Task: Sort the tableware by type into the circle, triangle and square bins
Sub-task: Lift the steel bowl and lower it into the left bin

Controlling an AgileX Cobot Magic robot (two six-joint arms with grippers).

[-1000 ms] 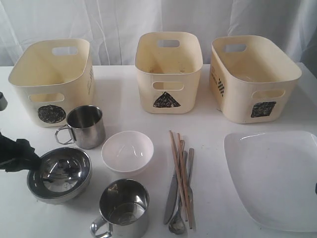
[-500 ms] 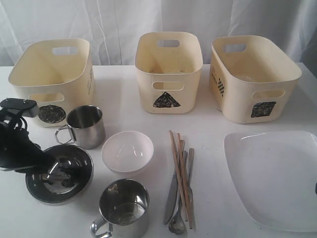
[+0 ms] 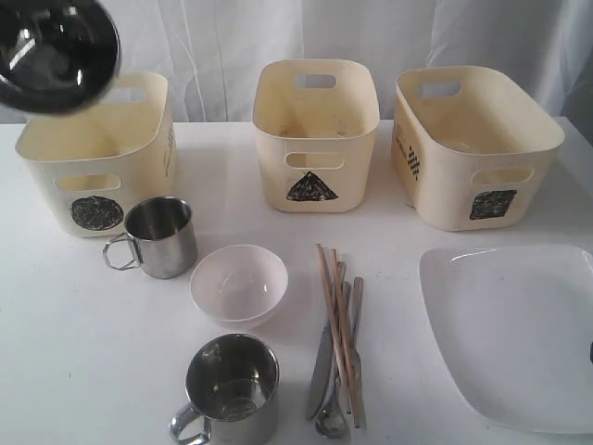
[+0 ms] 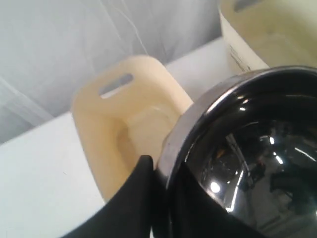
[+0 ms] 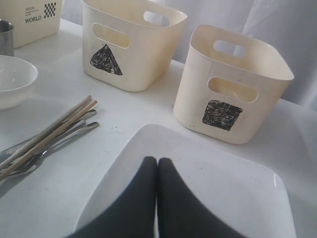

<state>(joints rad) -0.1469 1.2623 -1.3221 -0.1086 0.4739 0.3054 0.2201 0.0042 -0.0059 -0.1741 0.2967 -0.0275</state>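
The steel bowl, still tilted high and short of the circle bin, will be let go by my left gripper on the empty bottom of the circle bin (image 3: 110, 149) (image 4: 150, 135), behind the steel mug.
The steel bowl (image 3: 56, 51) hangs high at the far left, tilted, short of the circle bin (image 3: 93, 158). My left gripper (image 4: 166, 173) is shut on the bowl's rim (image 4: 198, 119), one finger outside and one inside. The circle bin (image 4: 124, 124) lies beyond it, still empty. The triangle bin (image 3: 315, 139) and square bin (image 3: 473, 148) stand empty at the back. My right gripper (image 5: 157, 161) is shut with nothing in it, over the white squarish plate (image 5: 213, 183).
On the table stand a steel mug (image 3: 159, 236) before the circle bin, the small white bowl (image 3: 239, 283), a second steel mug (image 3: 230, 389), and the chopsticks with knife, fork and spoon (image 3: 338, 348). The plate (image 3: 514, 329) fills the right front.
The left gripper closed on the steel bowl's rim and lifted it off the table, up to a spot short of the circle bin. Everything else stayed put.
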